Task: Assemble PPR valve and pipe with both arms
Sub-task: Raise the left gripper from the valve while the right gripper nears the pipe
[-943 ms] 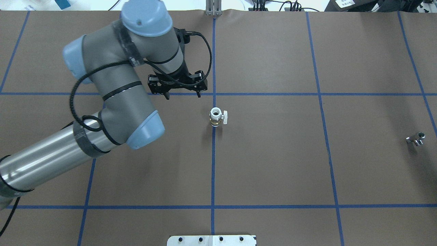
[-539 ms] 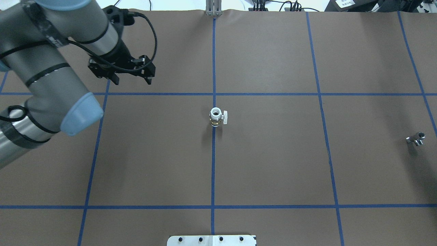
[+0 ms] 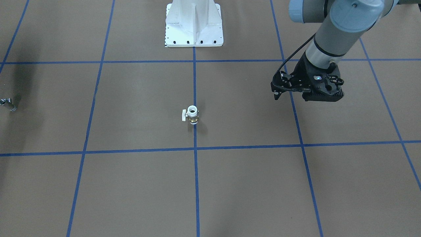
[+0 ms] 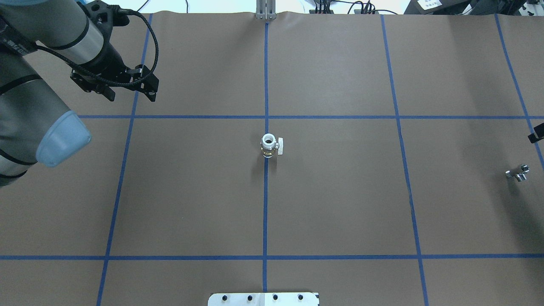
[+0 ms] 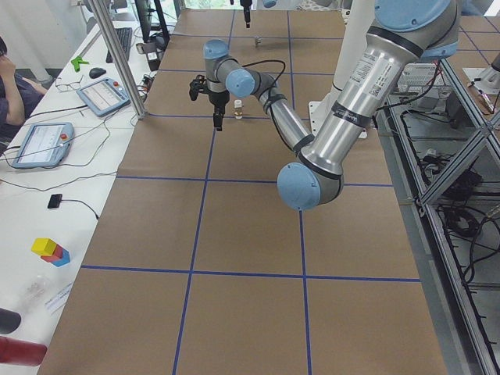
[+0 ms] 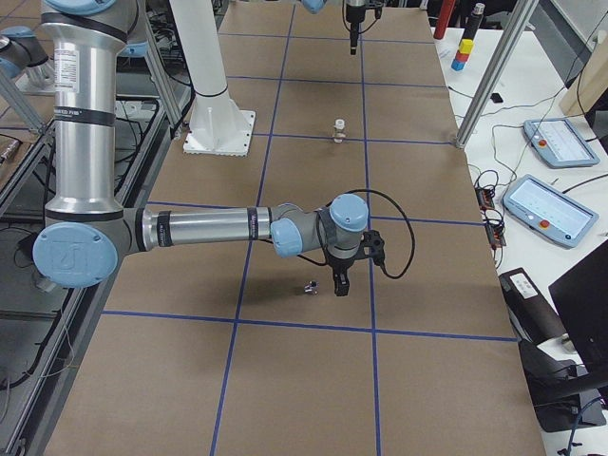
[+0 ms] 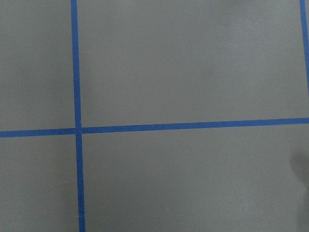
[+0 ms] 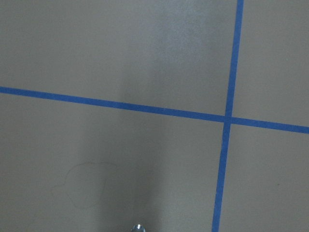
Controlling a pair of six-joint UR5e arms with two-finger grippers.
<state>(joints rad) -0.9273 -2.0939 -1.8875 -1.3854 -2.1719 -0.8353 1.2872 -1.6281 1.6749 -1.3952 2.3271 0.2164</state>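
I will next bring my right gripper over to the silver pipe and then close it on the pipe's body [image 3: 7,104], just behind its threaded end.
The PPR valve [image 4: 269,145] stands upright on the brown table at its middle, on a blue tape line, with its white handle tab to the right; it also shows in the front view [image 3: 191,115]. The silver pipe [image 4: 517,172] lies far right, alone; it shows in the right side view [image 6: 309,287]. My left gripper [image 4: 131,97] is open and empty, hovering at the far left, well away from the valve. Only a black sliver of my right gripper [image 4: 536,135] shows at the right edge, just beyond the pipe; I cannot tell its state.
The white bolted pedestal [image 3: 194,23] stands at the robot's side of the table. A metal post [image 4: 265,10] stands at the far edge. Blue tape lines cross the brown cover. Tablets and cables [image 5: 101,95] lie on the side table.
My left arm has swung left and away from the valve, gripper still open. A bit of my right gripper has come into view at the right edge. Valve and pipe have not moved.
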